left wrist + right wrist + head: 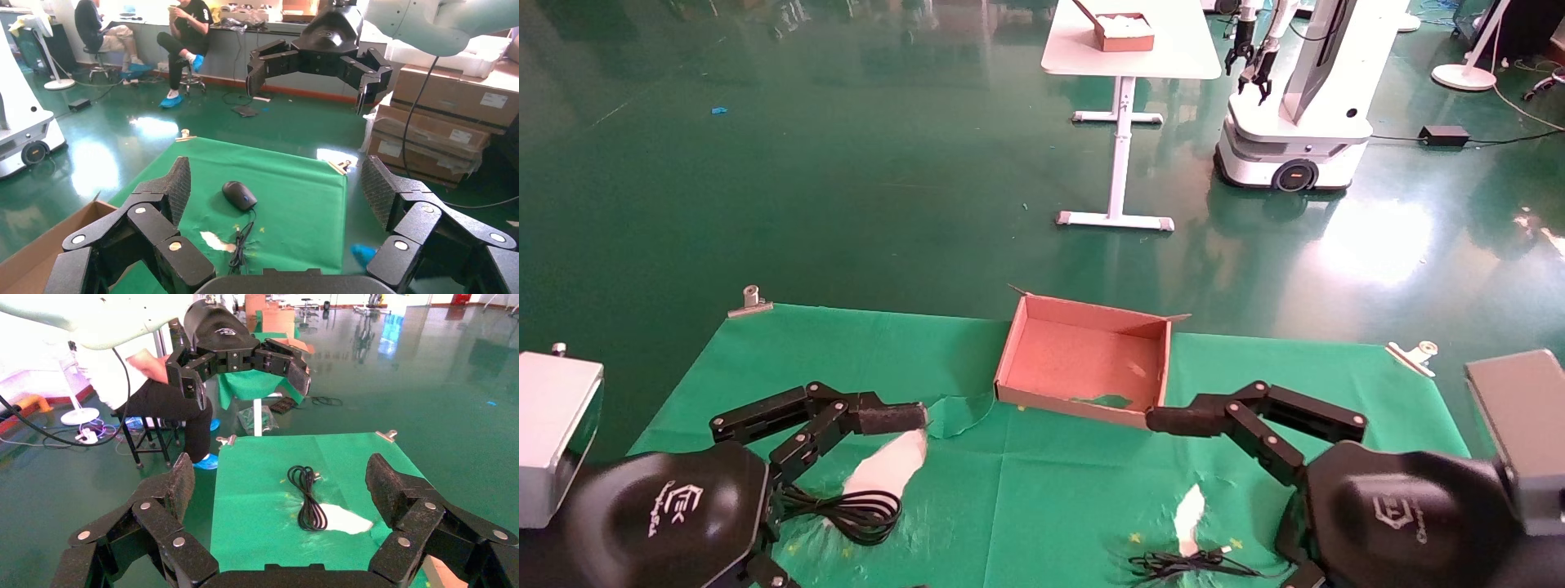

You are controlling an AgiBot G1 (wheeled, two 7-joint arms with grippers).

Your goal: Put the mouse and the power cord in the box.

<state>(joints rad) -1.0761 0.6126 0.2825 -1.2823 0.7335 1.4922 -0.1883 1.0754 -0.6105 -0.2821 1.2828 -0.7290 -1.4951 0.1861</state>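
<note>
The robot's left gripper will next move to the coiled power cord and close on its narrow tied middle (805,503), next to the wide loops.
The reddish-brown box (1083,359) sits empty at the middle back of the green cloth. My left gripper (895,418) hovers open to the left of it, and my right gripper (1173,421) hovers open by its front right corner. The power cord (862,510), coiled in glossy black loops, lies near the left arm and shows as the power cord (309,499) in the right wrist view. The mouse (238,195) rests on the cloth with its thin cable (238,245) bunched beside it. In the head view only that cable (1181,563) shows, and the right arm hides the mouse.
Metal clips (750,300) (1414,355) pin the cloth's back corners. White torn patches (891,465) (1189,514) mark the cloth. Beyond, a white table (1128,57) carries a smaller brown box (1124,33), with another robot (1295,122) beside it. Stacked cartons (440,122) stand off the right side.
</note>
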